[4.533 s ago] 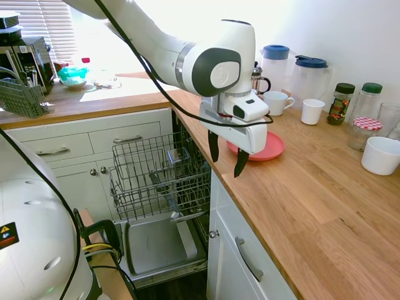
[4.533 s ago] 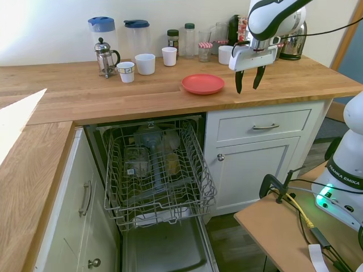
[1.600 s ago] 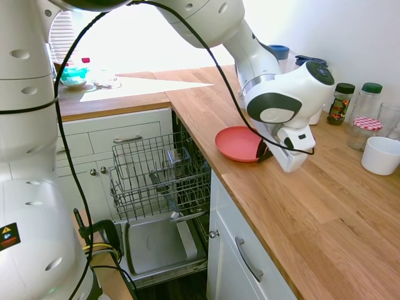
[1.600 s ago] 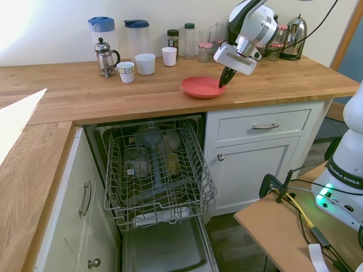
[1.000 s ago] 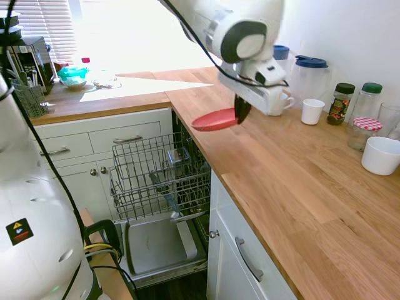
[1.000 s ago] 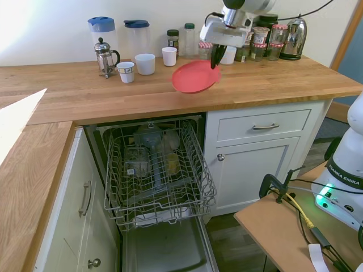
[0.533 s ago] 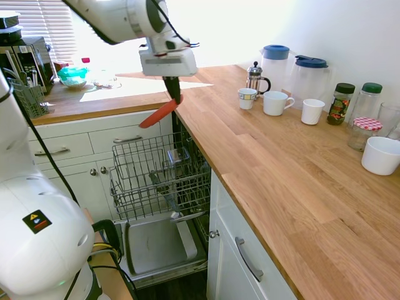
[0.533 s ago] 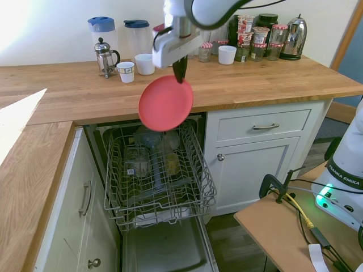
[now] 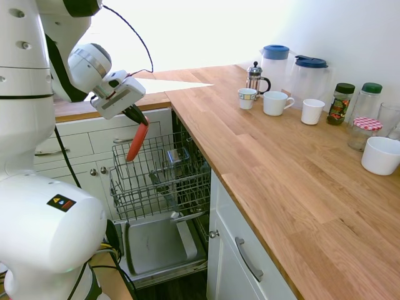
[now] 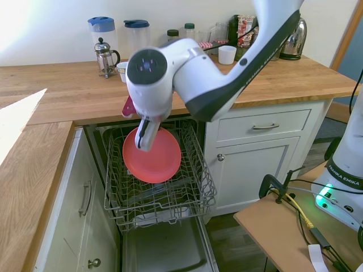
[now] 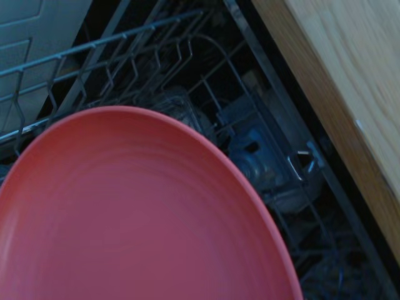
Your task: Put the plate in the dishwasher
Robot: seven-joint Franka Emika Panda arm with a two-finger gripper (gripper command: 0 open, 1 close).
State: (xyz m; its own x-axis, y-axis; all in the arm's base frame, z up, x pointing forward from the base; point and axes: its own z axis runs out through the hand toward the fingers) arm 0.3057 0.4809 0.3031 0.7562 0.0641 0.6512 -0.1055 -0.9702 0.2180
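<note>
I need to release the coral-red plate from my gripper so that it is on edge in the grey wire rack (image 9: 151, 180) next to the blue container.
My gripper (image 9: 139, 120) is shut on the rim of the coral-red plate (image 9: 136, 143), which hangs on edge, nearly upright. The plate (image 10: 153, 156) is held over the pulled-out grey wire rack (image 10: 159, 195) of the open dishwasher (image 9: 159, 240); its lower edge sits at about the height of the rack's top wires. In the wrist view the plate (image 11: 125, 219) fills the lower left of the picture, with the rack's wires (image 11: 206, 81) and dishes below it. The white arm hides the fingers in the second exterior view.
The dishwasher door (image 9: 156, 244) lies open and flat near the floor. Several items stand in the rack (image 10: 139, 161). The wooden counter (image 9: 300, 181) carries jugs (image 9: 275, 59), cups (image 9: 273, 102), jars and a white bowl (image 9: 380, 155). White cabinets (image 10: 258, 150) flank the dishwasher.
The arm swung away from the counter and down with the plate, turning it more upright. The plate now hangs lower, over the rack.
</note>
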